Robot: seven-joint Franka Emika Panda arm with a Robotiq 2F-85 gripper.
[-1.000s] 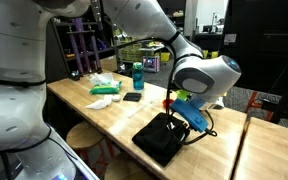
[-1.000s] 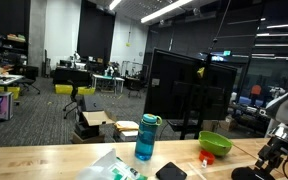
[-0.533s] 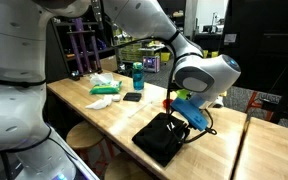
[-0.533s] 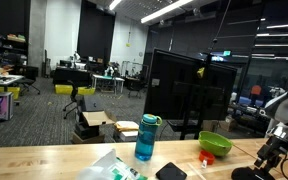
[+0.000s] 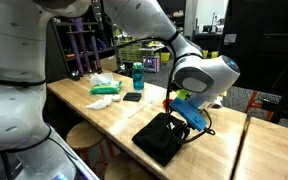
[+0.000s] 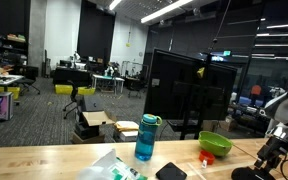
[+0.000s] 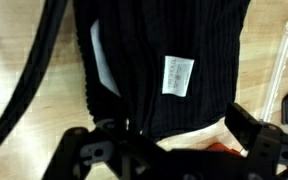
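Observation:
I should shift toward the garment's raised black fold, which lies close to one finger of my open gripper, and pinch the cloth (image 7: 155, 104) beside the white label before I lift.
A black knitted garment (image 7: 154, 60) with a white label (image 7: 178, 76) lies flat on the wooden table (image 5: 104, 118). In the wrist view it fills the middle, and my gripper (image 7: 169, 138) hangs open just above its near edge with nothing between the fingers. In an exterior view the gripper (image 5: 180, 122) sits low over the far end of the garment (image 5: 156, 140), under a blue wrist mount. At the right edge of an exterior view the gripper (image 6: 274, 152) hovers close to the tabletop. A small red thing (image 7: 220, 151) shows by the jaws.
Further along the table stand a teal bottle (image 5: 138, 75) (image 6: 147, 137), a flat black object (image 5: 132, 97) (image 6: 170, 171), a green bowl (image 6: 215, 143) and crumpled white plastic (image 5: 101, 82). The arm's own black cable (image 7: 29, 80) hangs above the table. Stools stand under the table's near edge.

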